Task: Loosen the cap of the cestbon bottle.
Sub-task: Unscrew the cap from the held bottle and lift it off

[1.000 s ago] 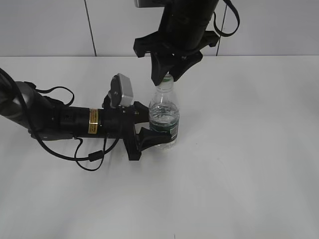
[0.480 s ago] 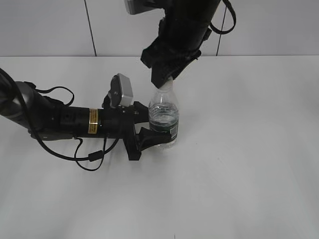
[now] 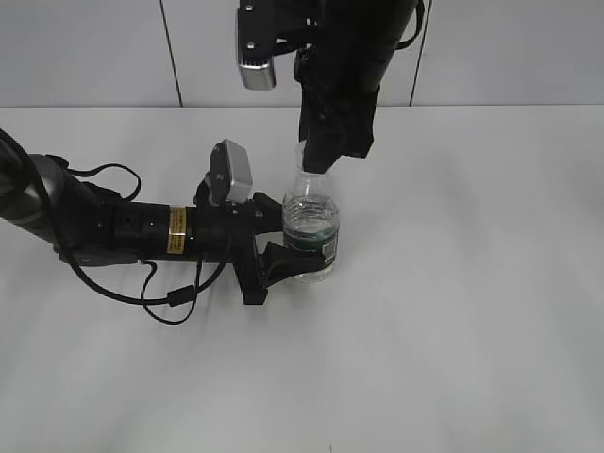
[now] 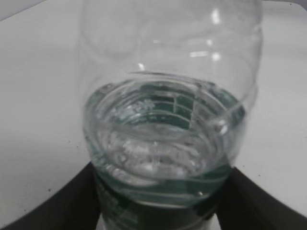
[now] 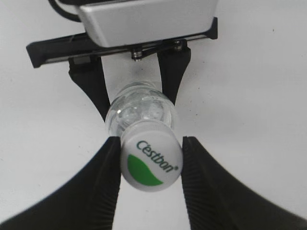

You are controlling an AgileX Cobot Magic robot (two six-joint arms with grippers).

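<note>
The cap is still on the bottle and my right gripper is at the end of its turn, so I should open it, swing back and regrip the cap's sides [image 5: 127,152].
The cestbon bottle [image 3: 310,222] stands upright on the white table [image 3: 472,311], clear with a dark green label band and partly filled with water. My left gripper [image 3: 293,236] reaches in from the left and is shut on the bottle's lower body; the left wrist view shows the bottle [image 4: 168,120] filling the frame between my left gripper's [image 4: 158,206] dark fingers. My right gripper [image 3: 318,156] comes straight down from above and hides the cap in the exterior view. In the right wrist view the white cap [image 5: 151,160] with its green leaf mark sits between my right gripper's [image 5: 150,167] ribbed fingers, which press its sides.
A black cable [image 3: 175,297] loops on the table beside the left arm. A tiled wall [image 3: 85,57] runs behind the table's back edge. The left wrist camera housing [image 5: 144,19] sits just left of the bottle.
My right gripper has turned about the bottle's neck while staying on the cap; its wrist camera has swung into view at the upper left. The bottle and left arm have stayed put.
</note>
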